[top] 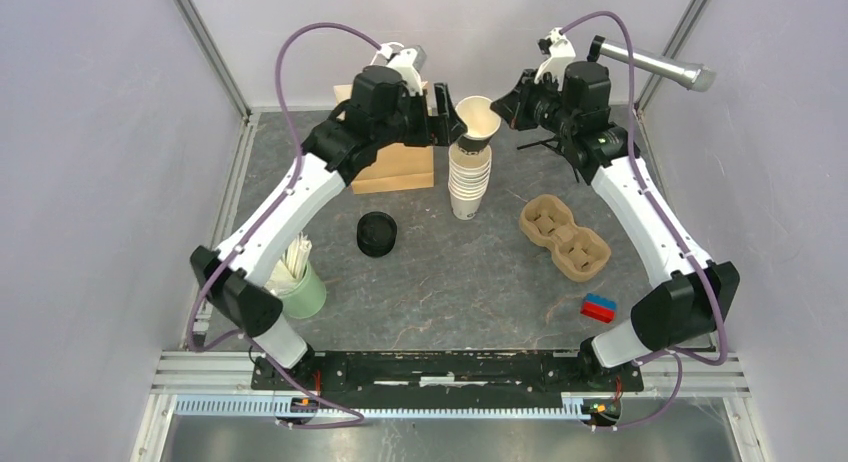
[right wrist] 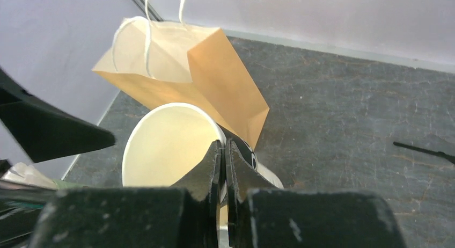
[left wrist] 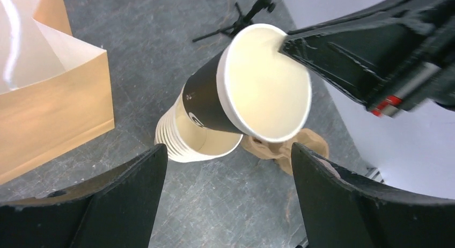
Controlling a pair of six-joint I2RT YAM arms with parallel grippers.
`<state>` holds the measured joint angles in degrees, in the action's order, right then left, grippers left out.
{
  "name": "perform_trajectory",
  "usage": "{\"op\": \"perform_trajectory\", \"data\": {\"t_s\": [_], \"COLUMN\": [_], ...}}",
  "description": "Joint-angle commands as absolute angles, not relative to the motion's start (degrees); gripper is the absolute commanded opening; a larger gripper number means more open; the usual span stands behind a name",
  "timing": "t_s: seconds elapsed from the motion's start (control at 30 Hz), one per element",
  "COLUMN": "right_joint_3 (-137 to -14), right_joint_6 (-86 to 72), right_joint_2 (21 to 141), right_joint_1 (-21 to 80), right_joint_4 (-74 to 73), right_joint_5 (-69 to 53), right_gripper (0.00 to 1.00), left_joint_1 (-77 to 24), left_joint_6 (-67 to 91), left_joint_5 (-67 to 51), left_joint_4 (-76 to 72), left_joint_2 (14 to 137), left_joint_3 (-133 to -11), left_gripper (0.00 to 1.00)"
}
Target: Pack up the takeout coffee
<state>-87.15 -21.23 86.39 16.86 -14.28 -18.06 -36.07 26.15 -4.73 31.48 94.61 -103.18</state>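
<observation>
Next, I set the cream paper cup down on the bare table [top: 433, 307] with my right gripper, between the green cup and the red-blue block.
No lidded takeout coffee is in view. A lidless cream paper cup [top: 478, 119] [left wrist: 257, 87] [right wrist: 166, 146] with dark print hangs tilted just above the tall stack of lidless cups [top: 469, 187] [left wrist: 182, 140]. My right gripper [top: 500, 107] [right wrist: 223, 151] is shut on its rim, one finger inside and one outside. My left gripper [top: 440, 107] [left wrist: 228, 151] stands open to the left of the cup, its fingers wide apart with nothing between them.
A brown paper bag [top: 395, 167] [right wrist: 182, 71] stands open at the back left, under my left arm. A cardboard cup carrier [top: 565, 237] lies right of the stack. Black lids [top: 377, 233], a green cup of sticks [top: 300, 287] and a red-blue block [top: 599, 307] sit nearer.
</observation>
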Motion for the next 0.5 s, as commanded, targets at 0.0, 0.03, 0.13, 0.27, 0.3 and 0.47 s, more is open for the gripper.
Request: {"op": "perform_trajectory", "data": {"t_s": [0.0, 0.03, 0.13, 0.27, 0.3, 0.47], "right_joint_3": [-91.45, -91.36, -91.07, -87.79, -86.65, -80.25], "right_joint_6": [-22.54, -22.95, -23.66, -24.59, -24.53, -21.24], "right_joint_2": [82.97, 82.45, 80.66, 77.22, 76.13, 70.8], "right_joint_1": [16.73, 16.72, 17.11, 18.53, 19.38, 25.7], "right_joint_4": [-11.86, -11.57, -11.38, -9.96, -9.77, -11.54], "right_joint_5": [-19.54, -20.4, -22.31, -23.7, -24.09, -22.18], "right_gripper": [0.0, 0.0, 0.0, 0.0, 0.0, 0.0], "left_joint_1": [-36.21, -36.21, -36.22, -36.21, -36.21, -36.21], "left_joint_6": [24.48, 24.04, 22.56, 20.68, 20.19, 15.37], "left_joint_5": [-5.82, -5.87, -5.23, -2.39, -1.39, 4.48], "left_joint_4": [31.01, 31.39, 33.34, 34.8, 34.74, 35.57], "left_joint_2": [85.61, 84.5, 80.73, 74.71, 73.1, 64.21], "left_joint_3": [-103.63, -103.54, -103.49, -100.28, -98.85, -89.58], "left_gripper": [0.94, 0.95, 1.0, 1.0, 1.0, 1.0]}}
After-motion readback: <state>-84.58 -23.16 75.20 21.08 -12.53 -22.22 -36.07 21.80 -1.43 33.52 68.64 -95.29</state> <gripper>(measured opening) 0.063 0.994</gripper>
